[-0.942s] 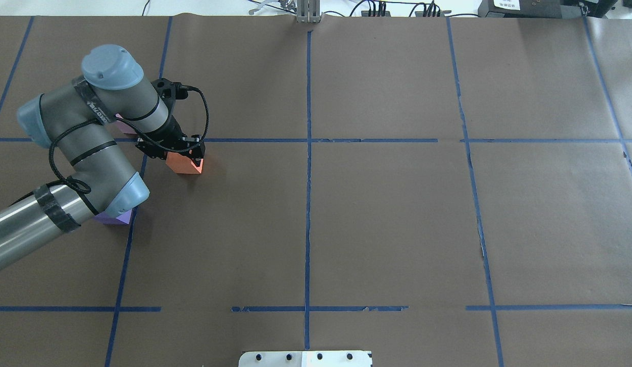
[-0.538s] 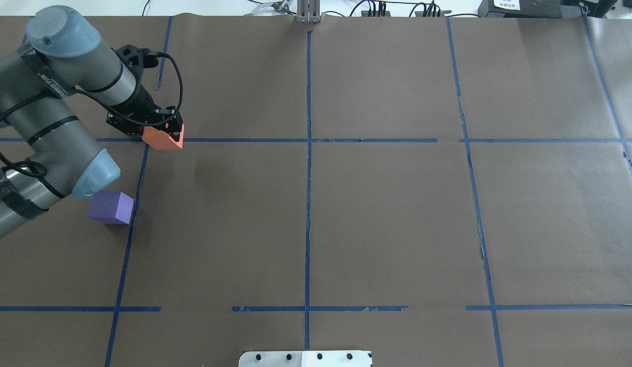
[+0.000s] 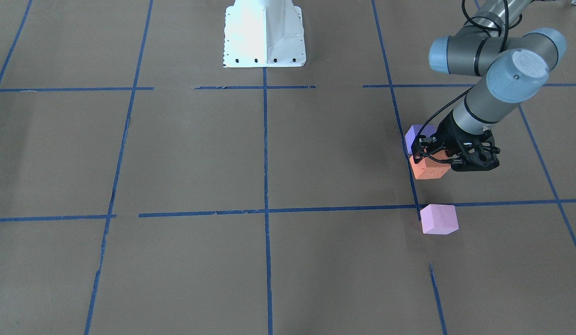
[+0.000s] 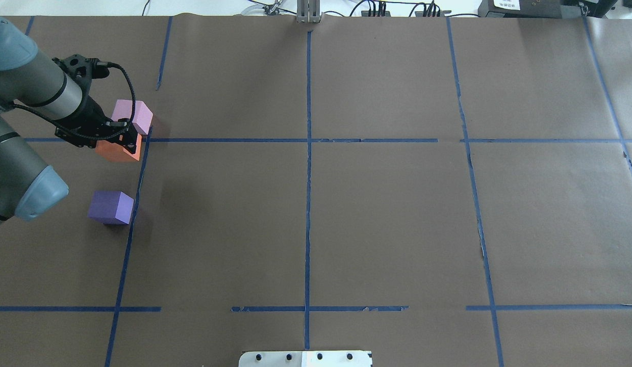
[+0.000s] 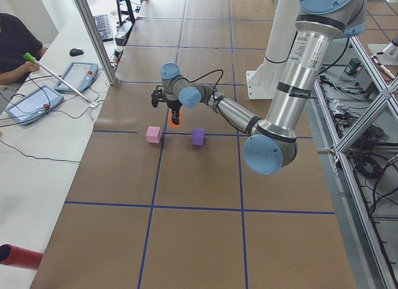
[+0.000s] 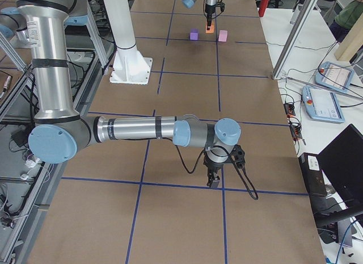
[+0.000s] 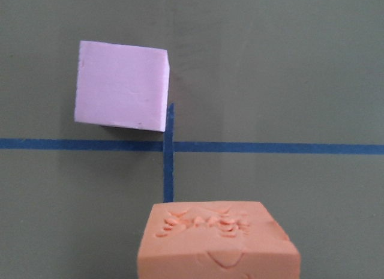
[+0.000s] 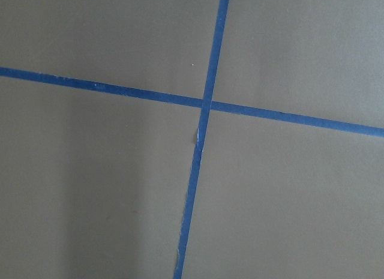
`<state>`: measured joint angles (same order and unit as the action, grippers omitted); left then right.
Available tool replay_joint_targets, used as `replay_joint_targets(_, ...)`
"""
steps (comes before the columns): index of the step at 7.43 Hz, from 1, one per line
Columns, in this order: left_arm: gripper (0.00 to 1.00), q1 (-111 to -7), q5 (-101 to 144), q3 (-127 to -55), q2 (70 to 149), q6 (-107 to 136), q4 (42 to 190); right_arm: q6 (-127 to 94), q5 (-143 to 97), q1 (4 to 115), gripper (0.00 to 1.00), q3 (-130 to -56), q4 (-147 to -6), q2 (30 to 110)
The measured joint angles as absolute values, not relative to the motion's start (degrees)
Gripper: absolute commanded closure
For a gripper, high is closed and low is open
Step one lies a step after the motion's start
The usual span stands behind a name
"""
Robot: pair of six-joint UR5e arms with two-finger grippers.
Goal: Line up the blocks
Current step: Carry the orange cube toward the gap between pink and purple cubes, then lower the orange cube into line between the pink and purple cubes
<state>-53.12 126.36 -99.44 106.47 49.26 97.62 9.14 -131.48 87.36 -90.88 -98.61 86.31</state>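
Note:
My left gripper is going to set the orange block down on the table [image 3: 430, 176] [image 7: 127, 222] between the purple block and the pink block.
My left gripper [image 4: 123, 144] is shut on the orange block [image 4: 116, 152] and holds it well above the brown paper. The block hangs between the pale pink block [image 4: 133, 115] further out and the violet-purple block [image 4: 110, 207] nearer the robot. In the front view the gripper [image 3: 432, 160] holds the orange block [image 3: 429, 172], with the purple block [image 3: 415, 135] behind it and the pink block [image 3: 438, 219] in front. The left wrist view shows the orange block [image 7: 216, 243] below the pink block [image 7: 122, 86]. My right gripper [image 6: 214, 181] shows only in the exterior right view, so I cannot tell its state.
Blue tape lines [image 4: 307, 153] divide the brown paper into squares. The pink and purple blocks sit along one tape line [image 4: 137, 188] at the robot's far left. The white robot base [image 3: 263, 32] stands at the table's near edge. The right wrist view shows only a tape cross [image 8: 204, 104].
My left arm has carried the orange block leftward, from right of the tape line to just left of it. The pink block, hidden under the arm before, now shows.

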Motion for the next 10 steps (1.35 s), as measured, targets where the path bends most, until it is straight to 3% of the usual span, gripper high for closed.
replay_joint_targets(5, 0.71, -52.48, 126.11, -94.68, 103.94, 46.43, 102.99, 9.14, -131.48, 87.37, 0.0, -90.88, -98.61, 86.31)
replay_joint_targets(10, 0.64, -50.94, 126.41, -89.44, 106.1, 46.49, 106.85, 9.14, -131.48, 87.37, 0.0, -90.88, -98.61, 86.31)
